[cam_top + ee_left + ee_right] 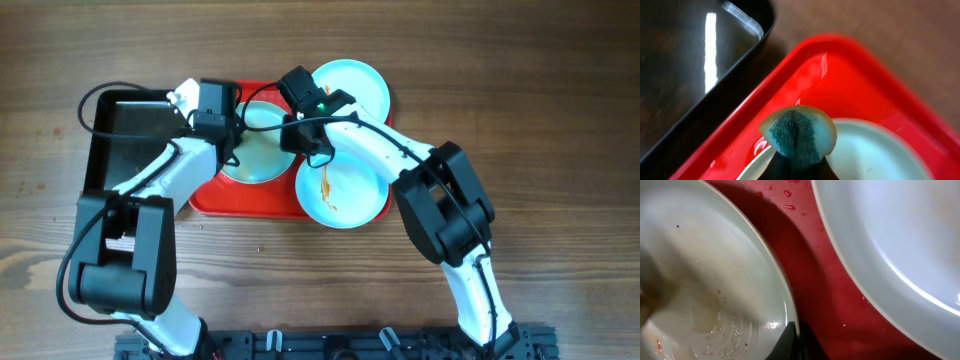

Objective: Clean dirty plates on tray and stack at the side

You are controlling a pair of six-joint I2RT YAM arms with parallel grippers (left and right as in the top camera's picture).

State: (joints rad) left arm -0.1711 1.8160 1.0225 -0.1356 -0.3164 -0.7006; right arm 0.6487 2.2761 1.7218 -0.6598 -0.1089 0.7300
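Next, my right gripper lets go of the wet plate in the air above the table [414,133] to the right of the red tray, beside the other plates.
The red tray [215,195] holds three white plates. The left plate [262,160] lies under both grippers and has wet, faint brown smears [705,280]. My left gripper [233,135] is shut on a folded sponge [797,131], green scrub side out, and holds it over this plate's rim [880,155]. My right gripper [300,135] is shut on the same plate's right rim [795,339], one finger inside and one outside. A plate [352,85] with an orange smear sits at the tray's far right. A plate with an orange-brown smear [340,190] sits at the near right.
A black glossy tray [125,130] lies left of the red tray, its corner close to the red rim [690,65]. Water drops lie on the red tray [815,280] between the held plate and another plate [900,240]. Wooden table [560,120] lies all round.
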